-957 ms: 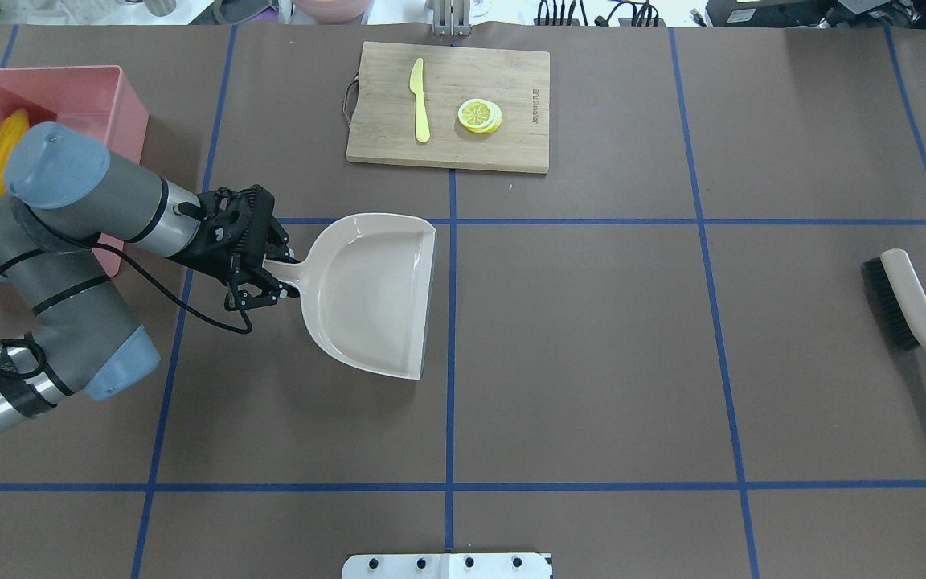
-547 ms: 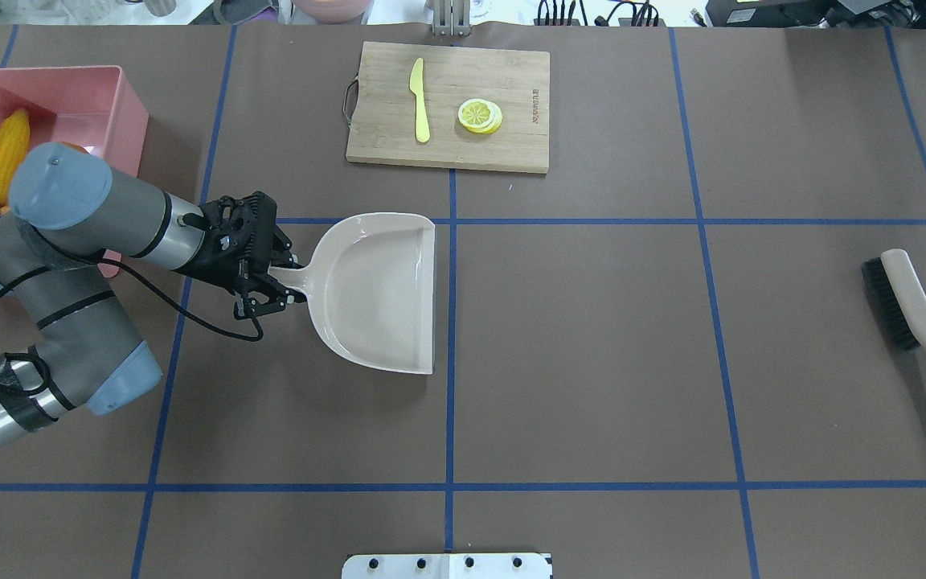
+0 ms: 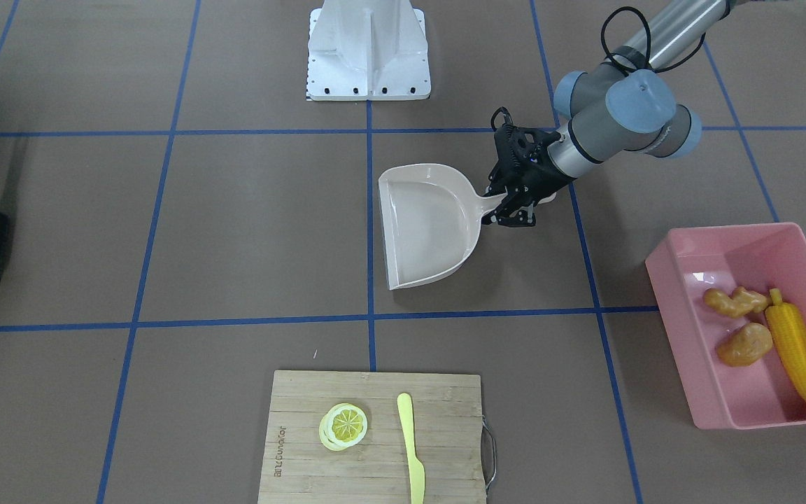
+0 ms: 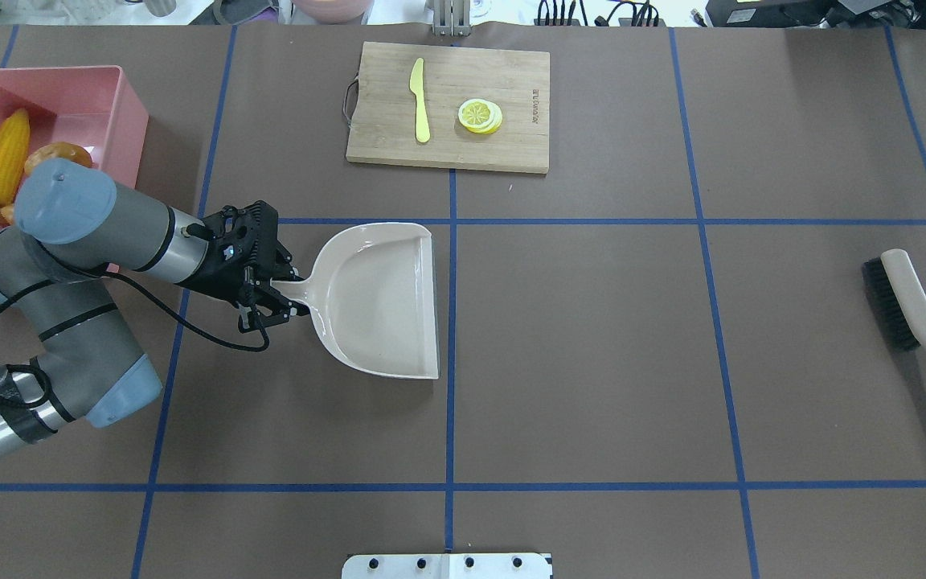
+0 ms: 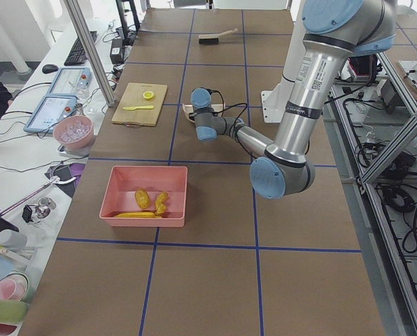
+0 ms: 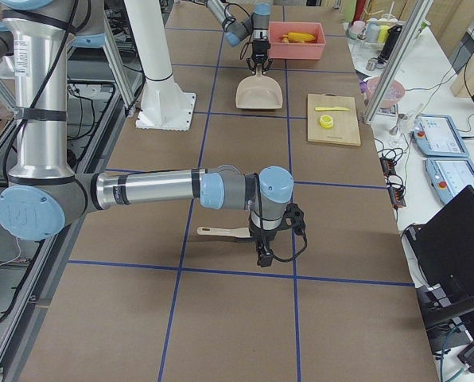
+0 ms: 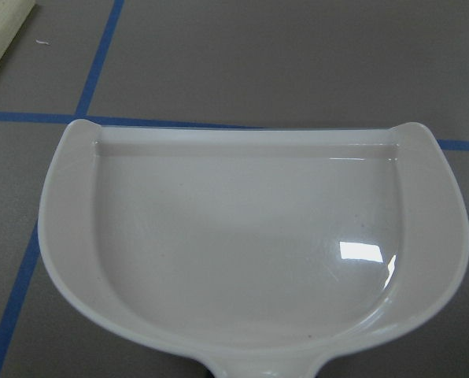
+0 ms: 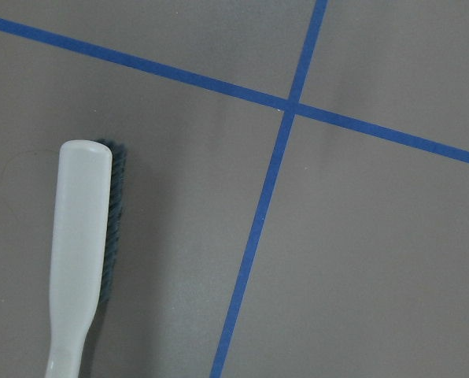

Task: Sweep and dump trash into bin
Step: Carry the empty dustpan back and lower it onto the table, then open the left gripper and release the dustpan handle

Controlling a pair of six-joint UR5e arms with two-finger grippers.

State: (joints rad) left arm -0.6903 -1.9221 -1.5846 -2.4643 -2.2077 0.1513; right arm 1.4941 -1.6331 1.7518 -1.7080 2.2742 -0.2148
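Note:
I will use my left gripper to set the white dustpan down and let it go on the table (image 3: 429,219) (image 7: 246,244) between the robot base and cutting board.
My left gripper (image 4: 278,293) is shut on the handle of the empty white dustpan (image 4: 379,301), which is level and low near the table's middle; it also fills the left wrist view (image 7: 250,252). The pink bin (image 3: 676,280) stands at the table's left end and holds the yellow corn cob (image 3: 795,350), the brown potato (image 3: 744,344) and the tan ginger root (image 3: 733,301). The right gripper (image 6: 262,255) points down beside the brush (image 6: 221,231). It shows only in the exterior right view, so I cannot tell if it is open or shut.
A wooden cutting board (image 4: 511,80) at the far side carries a yellow knife (image 4: 420,100) and a lemon slice (image 4: 480,115). The beige brush (image 4: 905,297) lies at the right end. The white robot base (image 3: 368,49) is at the near edge.
The left arm has drawn back from the bin, uncovering the corn and potato. The dustpan has turned level and moved slightly toward the robot. The brush has not moved.

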